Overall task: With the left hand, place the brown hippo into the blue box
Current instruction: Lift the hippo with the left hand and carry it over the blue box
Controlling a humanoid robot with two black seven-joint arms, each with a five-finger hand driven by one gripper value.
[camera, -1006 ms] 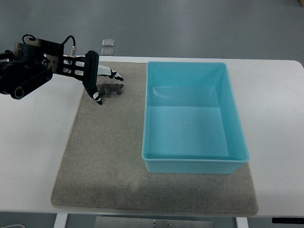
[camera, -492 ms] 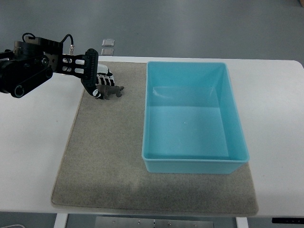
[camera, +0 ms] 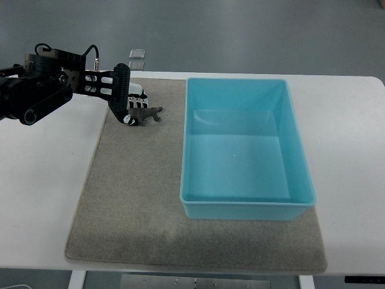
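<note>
The robot's left gripper should release the brown hippo, now slightly above the grey mat's corner, from above the bottom of the blue box, so that it drops beside the box's side (camera: 212, 140) nearest the hand.
A small brown hippo (camera: 146, 114) is held near the far left corner of the grey mat (camera: 138, 198), slightly above it. My left hand (camera: 129, 107) comes in from the left edge and its black and white fingers are curled around the hippo's rear half. The head end sticks out to the right, toward the blue box (camera: 243, 206). The box stands on the right part of the mat, with nothing inside. A gap of mat separates the hippo from the box's left wall.
The mat lies on a white table (camera: 42, 198). Two small clear plastic pieces (camera: 136, 58) sit at the table's far edge, just behind the hand.
The left hand's spread fingers have closed around the hippo. Hand and hippo have then shifted slightly right.
</note>
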